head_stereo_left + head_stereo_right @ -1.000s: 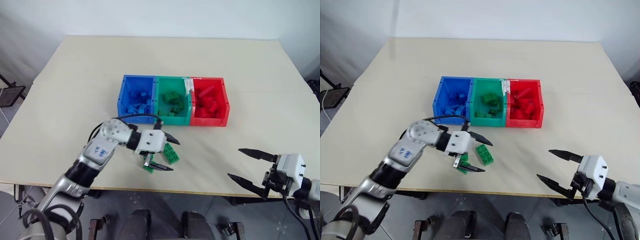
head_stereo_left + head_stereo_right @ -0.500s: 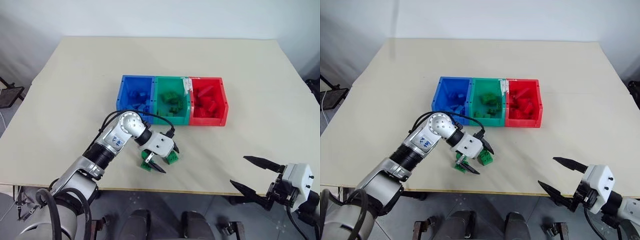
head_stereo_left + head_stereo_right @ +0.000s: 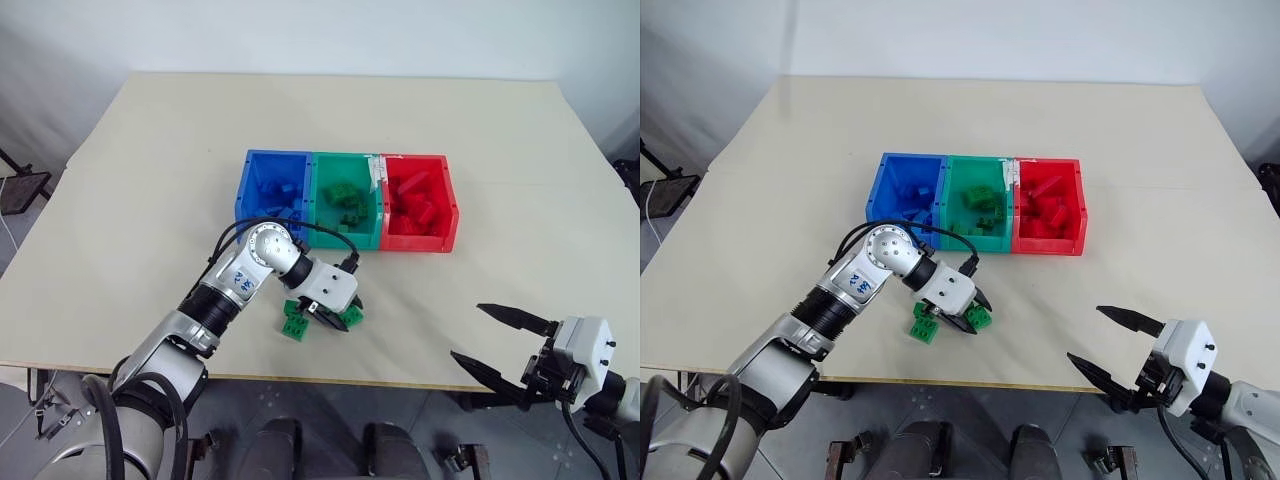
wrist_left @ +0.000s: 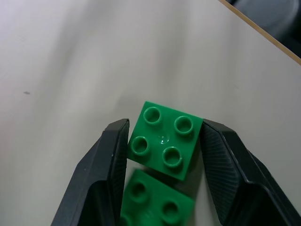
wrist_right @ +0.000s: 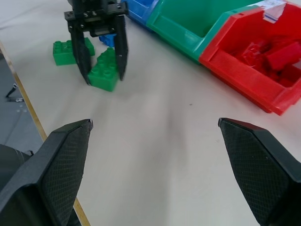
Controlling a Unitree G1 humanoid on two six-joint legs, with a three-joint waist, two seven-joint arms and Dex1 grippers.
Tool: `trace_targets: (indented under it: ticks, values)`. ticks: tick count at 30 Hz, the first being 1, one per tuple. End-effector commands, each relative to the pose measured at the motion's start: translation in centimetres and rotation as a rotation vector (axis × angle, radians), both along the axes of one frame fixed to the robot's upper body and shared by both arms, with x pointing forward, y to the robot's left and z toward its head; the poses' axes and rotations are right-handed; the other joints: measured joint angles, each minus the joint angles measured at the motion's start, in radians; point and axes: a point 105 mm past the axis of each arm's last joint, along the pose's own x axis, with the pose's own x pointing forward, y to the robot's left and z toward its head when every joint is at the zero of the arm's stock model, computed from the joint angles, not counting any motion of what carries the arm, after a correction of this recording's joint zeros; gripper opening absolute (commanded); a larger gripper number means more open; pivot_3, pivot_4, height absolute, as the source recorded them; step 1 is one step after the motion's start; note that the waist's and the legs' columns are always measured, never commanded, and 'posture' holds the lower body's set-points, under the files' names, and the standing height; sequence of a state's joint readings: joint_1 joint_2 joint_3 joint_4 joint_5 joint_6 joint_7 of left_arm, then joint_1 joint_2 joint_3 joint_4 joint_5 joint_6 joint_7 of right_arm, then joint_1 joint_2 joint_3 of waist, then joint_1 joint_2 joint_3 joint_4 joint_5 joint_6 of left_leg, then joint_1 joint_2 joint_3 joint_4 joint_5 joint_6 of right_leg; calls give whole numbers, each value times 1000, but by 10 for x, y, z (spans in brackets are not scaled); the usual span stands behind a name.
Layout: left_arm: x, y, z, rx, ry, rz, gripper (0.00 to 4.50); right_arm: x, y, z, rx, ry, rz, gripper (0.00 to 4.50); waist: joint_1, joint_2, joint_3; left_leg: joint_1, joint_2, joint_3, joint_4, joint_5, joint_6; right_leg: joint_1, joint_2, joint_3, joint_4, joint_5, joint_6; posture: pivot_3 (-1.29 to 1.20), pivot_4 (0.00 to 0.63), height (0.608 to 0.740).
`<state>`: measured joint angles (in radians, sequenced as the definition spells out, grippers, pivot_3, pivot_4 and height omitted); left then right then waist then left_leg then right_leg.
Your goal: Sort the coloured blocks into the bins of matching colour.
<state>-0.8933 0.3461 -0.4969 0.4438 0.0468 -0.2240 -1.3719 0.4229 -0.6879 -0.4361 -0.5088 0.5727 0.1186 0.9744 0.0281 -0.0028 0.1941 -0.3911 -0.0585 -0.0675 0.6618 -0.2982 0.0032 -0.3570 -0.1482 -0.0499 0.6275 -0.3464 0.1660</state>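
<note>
My left gripper should release the square green block in the front of the green bin (image 3: 356,219), toward the red bin.
My left gripper (image 3: 338,312) is down on the table in front of the bins, shut on a square green block (image 4: 167,141) that rests on the surface. Its fingers (image 4: 110,155) press both sides of the block. A second green block (image 3: 294,325) lies just beside it, farther from the front edge. A small blue block (image 5: 109,40) sits right behind the left gripper. The blue bin (image 3: 250,190), green bin (image 3: 345,238) and red bin (image 3: 448,205) stand joined in a row mid-table, each holding blocks of its own colour. My right gripper (image 3: 467,332) hovers open and empty at the front right.
The table (image 3: 150,200) is pale beige. Its front edge runs close below the green blocks and under my right gripper. A white tag (image 3: 377,172) sits on the wall between the green and red bins.
My left gripper swung right and down over the square green block, and its fingers went from wide open to closed on it. My right gripper stayed roughly in place.
</note>
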Motion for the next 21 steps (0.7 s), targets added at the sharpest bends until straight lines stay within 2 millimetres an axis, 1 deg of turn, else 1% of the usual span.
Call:
trace_targets:
  ticks: [1, 5, 8, 10, 12, 14, 15, 18, 19, 21]
  values:
    - [0, -2, 28, -154, 37, 29, 1968, 1, 10, 9, 23, -27, 21, 4500, -2, 0, 0, 0, 0, 0, 0, 0, 0, 0, 0, 0, 0, 0, 0, 0, 150, 740]
    - [7, 8, 52, -304, 106, 121, 1968, 5, 13, 17, 74, -59, -9, 4500, -4, 0, 0, 0, 1, 0, 0, 0, 0, 0, 0, 0, 0, 0, 0, 0, 150, 740]
    - [21, 18, 82, -503, 200, 250, 1968, 11, 15, 26, 121, -120, -56, 4500, -4, 0, 0, 0, 1, -1, 0, 0, 0, 0, 0, 0, 1, 0, 0, 0, 150, 740]
    - [29, 23, 95, -583, 227, 319, 1968, 15, 15, 32, 145, -158, -87, 4500, -4, 0, 0, 0, 1, -1, 1, 0, 0, 0, 0, 0, 1, 0, 0, 0, 150, 740]
    - [45, 28, 106, -650, 219, 413, 1968, 19, 14, 38, 173, -196, -128, 4500, 0, 0, 0, 0, 1, -1, 1, 0, 0, 0, 0, 0, 1, 0, 0, 0, 150, 740]
    - [68, 28, 124, -762, 223, 545, 1968, 25, 9, 48, 213, -253, -193, 4500, 3, 0, 0, 0, 1, -2, 2, 0, 0, 0, 0, 0, 1, 0, 1, 0, 150, 740]
    - [74, 27, 128, -779, 214, 573, 1968, 26, 8, 51, 217, -267, -205, 4500, 6, -1, 0, -1, 0, -3, 3, 0, 0, 0, -1, 0, 1, 1, 1, 0, 150, 740]
    - [90, 18, 121, -733, 139, 628, 1968, 27, 9, 54, 212, -290, -209, 4500, 7, -1, 0, -1, -3, -2, 2, 0, 1, 0, -1, 0, 1, 1, 2, 0, 150, 740]
    - [95, 14, 118, -726, 142, 650, 1968, 28, 10, 55, 214, -295, -209, 4500, 6, -1, 0, -1, -3, -2, 2, 0, 1, 0, -1, 0, 1, 1, 2, 0, 150, 740]
    - [99, 7, 116, -734, 157, 653, 1968, 29, 12, 56, 216, -301, -207, 4500, 3, -1, 0, -1, -3, -1, 1, 0, 1, -1, 0, 0, 1, 1, 2, 0, 150, 740]
